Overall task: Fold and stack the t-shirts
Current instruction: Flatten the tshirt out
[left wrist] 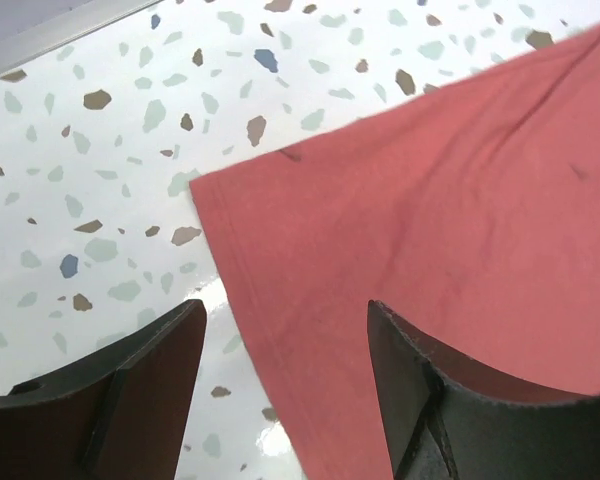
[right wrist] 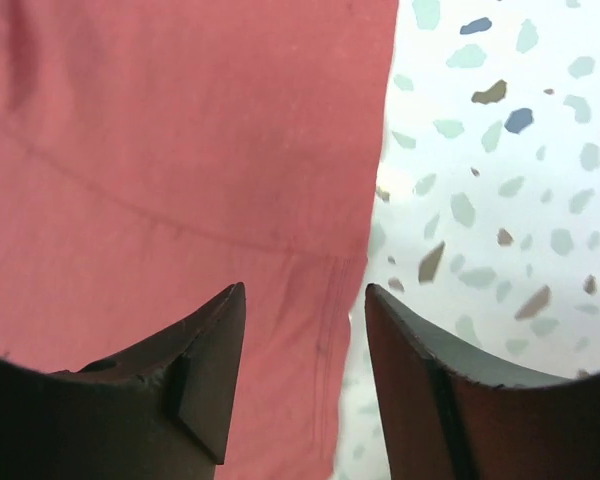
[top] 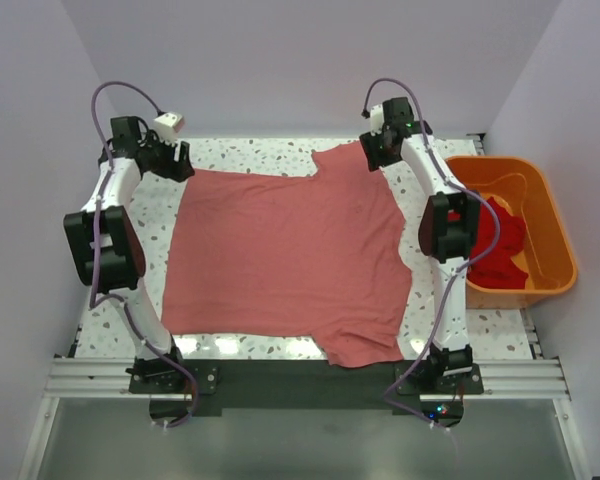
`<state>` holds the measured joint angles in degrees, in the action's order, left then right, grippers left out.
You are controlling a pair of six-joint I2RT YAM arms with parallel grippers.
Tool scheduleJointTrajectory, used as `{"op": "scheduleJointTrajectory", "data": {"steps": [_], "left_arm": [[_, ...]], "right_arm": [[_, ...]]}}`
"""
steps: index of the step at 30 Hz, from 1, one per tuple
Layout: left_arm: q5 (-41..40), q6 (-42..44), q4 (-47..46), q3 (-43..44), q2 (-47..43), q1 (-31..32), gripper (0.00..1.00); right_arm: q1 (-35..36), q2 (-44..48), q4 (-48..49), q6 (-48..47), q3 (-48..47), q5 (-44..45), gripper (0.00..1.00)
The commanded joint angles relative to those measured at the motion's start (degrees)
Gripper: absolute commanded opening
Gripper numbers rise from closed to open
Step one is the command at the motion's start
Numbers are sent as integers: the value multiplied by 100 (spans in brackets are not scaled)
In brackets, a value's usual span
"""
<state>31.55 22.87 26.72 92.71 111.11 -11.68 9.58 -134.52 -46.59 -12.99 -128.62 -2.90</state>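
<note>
My left gripper needs to grip the far hem corner (top: 194,171) (left wrist: 196,187) of the salmon-pink t-shirt, at the end of the t-shirt away from the orange tub.
A salmon-pink t-shirt (top: 285,255) lies spread flat over the middle of the speckled table (top: 485,325). My left gripper (top: 178,160) hovers over its far left corner (left wrist: 205,185), open, with the shirt's hem (left wrist: 280,390) running between the jaws and nothing gripped. My right gripper (top: 375,150) hangs over the far right sleeve edge (right wrist: 355,270), also open, the hem lying loose between its jaws. A brighter red t-shirt (top: 500,245) sits bunched in the tub at the right.
An orange plastic tub (top: 550,215) stands at the table's right edge, next to the right arm. Grey walls close in the back and both sides. An aluminium rail (top: 300,375) runs along the near edge.
</note>
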Motion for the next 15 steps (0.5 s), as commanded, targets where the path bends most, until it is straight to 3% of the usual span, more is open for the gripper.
{"op": "scheduleJointTrajectory", "data": {"steps": [1,15], "left_arm": [[-245,-959,-852,309,402,-36,71],[-272,-1066,-940,1197,1641,-45,70]], "right_arm": [[87,-469,720,570,-462,597,56],[17,-1155,2118,1123,-463,834,61]]}}
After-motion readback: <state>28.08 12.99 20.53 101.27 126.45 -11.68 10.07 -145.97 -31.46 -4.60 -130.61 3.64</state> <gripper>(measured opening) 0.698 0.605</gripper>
